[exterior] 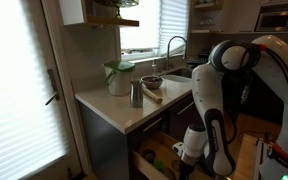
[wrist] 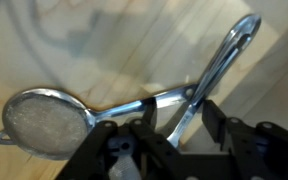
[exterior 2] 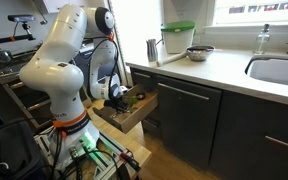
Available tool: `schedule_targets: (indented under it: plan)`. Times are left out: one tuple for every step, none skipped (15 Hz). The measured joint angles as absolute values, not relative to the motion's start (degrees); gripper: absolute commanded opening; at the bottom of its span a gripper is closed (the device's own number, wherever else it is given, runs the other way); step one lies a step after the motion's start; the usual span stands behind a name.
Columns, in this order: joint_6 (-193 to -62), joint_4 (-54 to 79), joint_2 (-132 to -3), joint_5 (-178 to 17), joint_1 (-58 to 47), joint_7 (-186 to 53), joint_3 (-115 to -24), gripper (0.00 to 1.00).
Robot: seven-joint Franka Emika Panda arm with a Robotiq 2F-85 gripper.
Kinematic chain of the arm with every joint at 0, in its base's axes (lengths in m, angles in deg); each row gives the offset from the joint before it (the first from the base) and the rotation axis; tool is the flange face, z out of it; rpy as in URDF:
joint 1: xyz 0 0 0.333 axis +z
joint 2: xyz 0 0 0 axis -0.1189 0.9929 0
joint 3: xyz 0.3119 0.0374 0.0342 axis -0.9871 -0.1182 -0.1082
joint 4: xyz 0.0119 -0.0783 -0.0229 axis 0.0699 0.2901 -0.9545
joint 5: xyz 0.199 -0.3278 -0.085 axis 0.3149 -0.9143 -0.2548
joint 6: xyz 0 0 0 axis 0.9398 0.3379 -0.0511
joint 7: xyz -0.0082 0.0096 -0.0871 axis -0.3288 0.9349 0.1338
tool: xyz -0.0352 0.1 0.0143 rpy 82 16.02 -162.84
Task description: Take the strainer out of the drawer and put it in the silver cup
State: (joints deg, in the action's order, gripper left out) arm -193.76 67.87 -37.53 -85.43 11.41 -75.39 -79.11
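My gripper needs to close next and take a strainer (wrist: pixel 184 118) by its handle, as it is half open over the spot where the two strainer handles cross.
The strainer (wrist: pixel 46 122) lies flat on the pale wood floor of the open drawer (wrist: pixel 104 50). Its mesh bowl is at the left and its slim handle runs right, toward my gripper (wrist: pixel 179 115). The gripper is low in the drawer and open. Its fingers straddle the crossing of the strainer handle and another slim metal utensil (wrist: pixel 229 55). A gap shows beside the right finger. In both exterior views the gripper (exterior: pixel 191 150) (exterior 2: pixel 119 97) reaches into the drawer (exterior: pixel 159 155) (exterior 2: pixel 134 118). The silver cup (exterior: pixel 136 94) (exterior 2: pixel 152 50) stands on the counter.
A white jug with a green lid (exterior: pixel 118 78) (exterior 2: pixel 177 40) and a silver round bowl (exterior: pixel 152 81) (exterior 2: pixel 199 52) stand beside the cup. A wooden utensil (exterior: pixel 152 95) lies near it. A sink (exterior 2: pixel 279 70) with a faucet (exterior: pixel 174 48) is further along. Dark cabinet doors (exterior 2: pixel 189 120) are below the counter.
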Motion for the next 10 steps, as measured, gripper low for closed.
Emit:
schedule_targets:
  plan:
    - [-193.5, 67.9, -37.6, -84.7, 12.1, -75.4, -79.0, 0.63]
    - [-193.2, 67.9, -37.8, -84.3, 12.7, -75.4, -78.9, 0.57]
    - [-192.9, 67.9, -38.0, -83.8, 13.2, -75.4, -78.9, 0.57]
    - [-192.4, 67.9, -38.2, -83.1, 13.7, -75.4, -78.7, 0.63]
    - [-191.6, 68.0, -38.6, -82.4, 14.4, -75.4, -78.3, 0.7]
    - [-190.8, 68.1, -39.1, -81.8, 15.0, -75.4, -77.9, 0.77]
    - [-190.4, 68.4, -39.7, -81.2, 15.6, -75.4, -77.4, 0.85]
    - [-190.1, 68.7, -40.2, -80.7, 16.2, -75.4, -76.7, 0.92]
    - [-190.1, 69.0, -40.7, -80.4, 16.8, -75.4, -76.1, 1.0]
    - [-190.1, 69.1, -41.1, -80.3, 17.4, -75.4, -75.6, 1.0]
